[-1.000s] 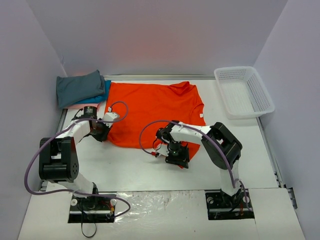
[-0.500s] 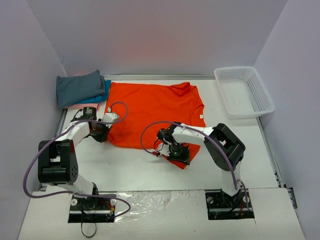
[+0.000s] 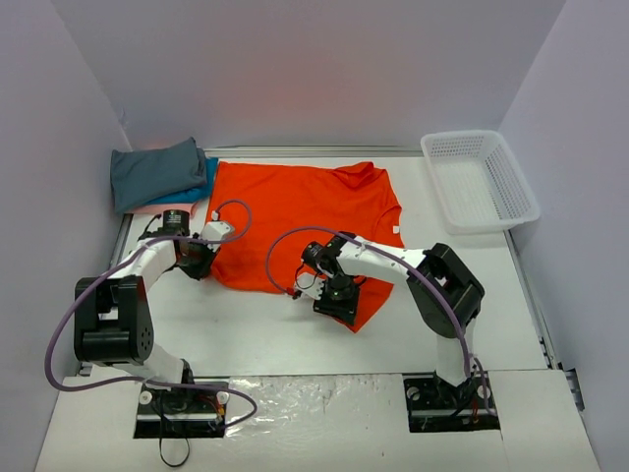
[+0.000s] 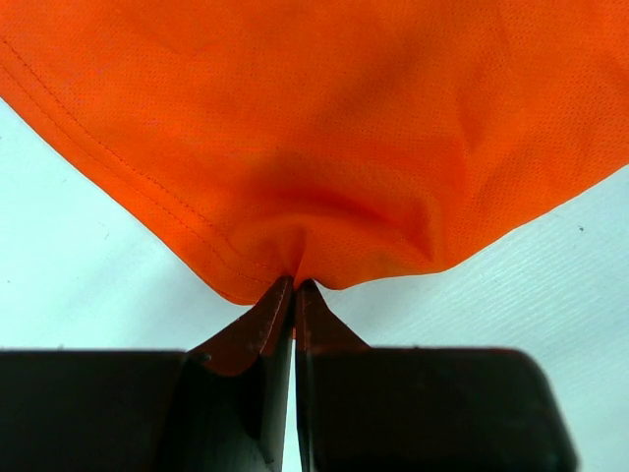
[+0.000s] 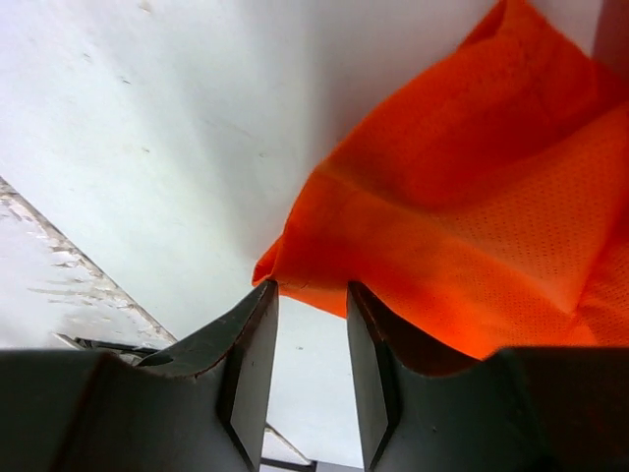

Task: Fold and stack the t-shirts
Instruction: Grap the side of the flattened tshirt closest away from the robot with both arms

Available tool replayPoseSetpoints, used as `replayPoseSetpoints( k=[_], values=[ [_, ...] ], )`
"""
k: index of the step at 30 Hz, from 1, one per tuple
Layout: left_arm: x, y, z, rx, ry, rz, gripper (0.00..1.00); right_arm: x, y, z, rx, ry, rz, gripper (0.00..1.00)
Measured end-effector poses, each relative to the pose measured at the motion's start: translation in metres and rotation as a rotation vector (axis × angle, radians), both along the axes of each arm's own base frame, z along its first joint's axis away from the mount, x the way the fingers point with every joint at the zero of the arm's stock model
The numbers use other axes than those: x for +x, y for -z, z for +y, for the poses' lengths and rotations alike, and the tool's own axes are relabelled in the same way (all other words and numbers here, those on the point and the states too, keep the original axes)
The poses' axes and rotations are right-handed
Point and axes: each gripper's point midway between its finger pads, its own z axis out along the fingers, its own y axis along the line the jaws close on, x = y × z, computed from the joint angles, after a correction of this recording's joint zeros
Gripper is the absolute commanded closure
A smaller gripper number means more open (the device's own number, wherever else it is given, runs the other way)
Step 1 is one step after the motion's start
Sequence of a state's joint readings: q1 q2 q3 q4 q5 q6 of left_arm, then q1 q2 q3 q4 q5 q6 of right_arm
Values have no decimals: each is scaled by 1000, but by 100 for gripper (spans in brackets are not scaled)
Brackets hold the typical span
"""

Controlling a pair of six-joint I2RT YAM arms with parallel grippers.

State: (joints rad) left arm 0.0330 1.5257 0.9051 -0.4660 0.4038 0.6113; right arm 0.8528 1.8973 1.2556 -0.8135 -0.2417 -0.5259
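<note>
The orange t-shirt's near sleeve sticks out past its body, so next my right gripper folds the sleeve's loose corner (image 3: 356, 328) in toward the collar.
The bright orange t-shirt (image 3: 295, 211) lies spread flat in the middle of the table. My left gripper (image 3: 204, 264) is shut on its near-left hem corner, and the cloth puckers at the fingertips in the left wrist view (image 4: 295, 285). My right gripper (image 3: 342, 310) is over the shirt's near-right corner. In the right wrist view (image 5: 313, 287) its jaws stand parted, with the orange corner (image 5: 472, 246) resting just at and beyond the tips. At the back left lies a stack of folded shirts: dark grey-teal (image 3: 152, 172) on top, bright blue (image 3: 209, 172) and pale pink (image 3: 157, 207) under it.
A white mesh basket (image 3: 479, 180) stands at the back right. Purple-grey walls close in the table on three sides. A clear plastic sheet (image 3: 314, 393) covers the near edge between the arm bases.
My right gripper has moved a little left and away from the near edge over the shirt's near-right corner. The left gripper has stayed on the hem.
</note>
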Motion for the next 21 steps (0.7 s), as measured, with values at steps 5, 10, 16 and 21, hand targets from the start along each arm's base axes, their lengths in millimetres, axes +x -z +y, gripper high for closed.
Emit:
replayPoseSetpoints(
  k=[5, 10, 16, 21],
  values=[
    [0, 0, 0, 0, 0, -1, 98, -4, -2, 7, 20, -16, 12, 63],
    [-1, 0, 0, 0, 0, -1, 98, -8, 1, 6, 20, -24, 35, 56],
    [-1, 1, 0, 0, 0, 2, 98, -19, 8, -8, -20, -31, 73, 49],
    [-2, 1, 0, 0, 0, 4, 98, -17, 11, -15, -55, -31, 50, 82]
  ],
)
